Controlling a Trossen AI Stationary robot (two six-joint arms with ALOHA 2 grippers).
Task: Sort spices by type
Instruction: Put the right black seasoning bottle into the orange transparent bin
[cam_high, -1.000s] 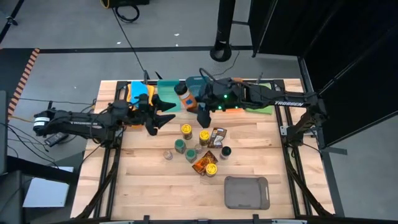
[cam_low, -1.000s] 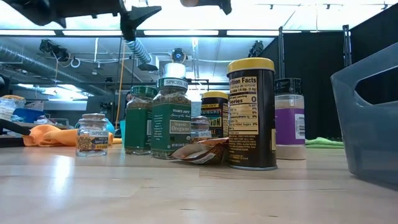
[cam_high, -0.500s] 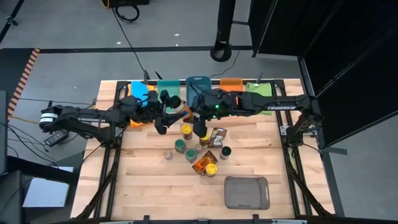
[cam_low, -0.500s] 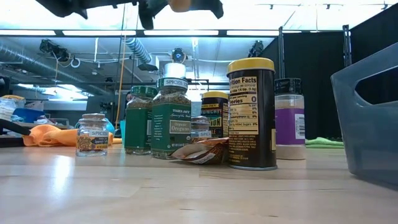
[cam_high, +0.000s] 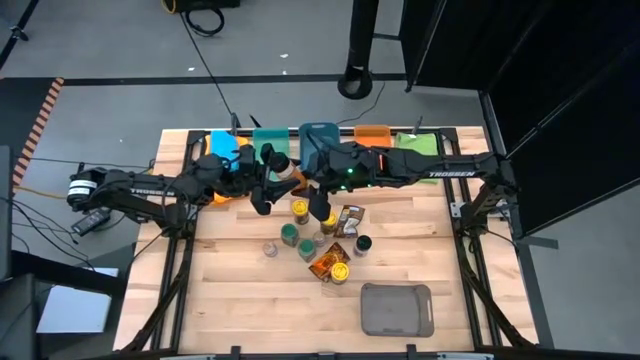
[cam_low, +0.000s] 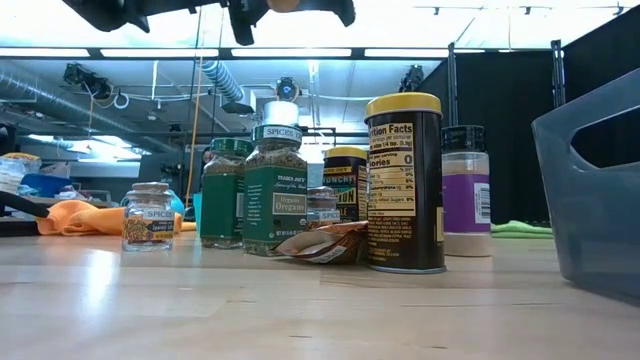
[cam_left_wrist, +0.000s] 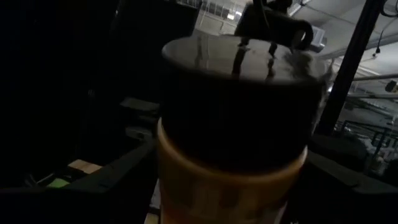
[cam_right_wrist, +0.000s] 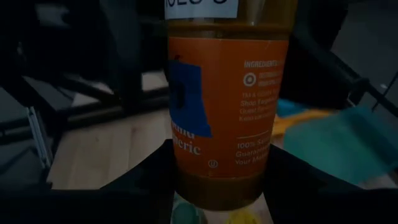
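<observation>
My right gripper is holding the bottom end of the spice jar. My left gripper needs to take the jar first, and then my right gripper needs to grip the dark lid (cam_high: 280, 162).
A spice jar (cam_high: 287, 172) with an orange label and a dark lid (cam_left_wrist: 242, 56) hangs tilted above the table's far middle, lid toward the left. My right gripper (cam_high: 303, 180) is shut on it. My left gripper (cam_high: 266, 178) is open, and its fingers (cam_left_wrist: 127, 171) stand on either side of the jar's lid end; I cannot tell whether they touch it. Below, several spice jars (cam_high: 299, 208) with yellow, green and dark lids stand on their bases at the table's middle, with foil packets (cam_high: 348, 220) lying flat among them. My right gripper pinches the jar's bottom end (cam_right_wrist: 217, 186) between its two fingers (cam_right_wrist: 146, 183), one on each side of the round wall. It comes from the table's right, slanting down. The jar is lifted clear of the table and points away from the fingers toward my left gripper.
Coloured bins (cam_high: 318, 135) line the far edge behind both grippers. A grey bin with upright walls stands near the front right. In the low view a tall yellow-lidded jar (cam_low: 404, 185) and a green-lidded oregano jar (cam_low: 276, 190) stand under the raised grippers.
My right gripper has carried the jar a little toward the table's left and down. My left gripper has come toward the right and slightly up, so its open fingers now stand around the jar's lid end. In the last half second both have kept nearly still.
</observation>
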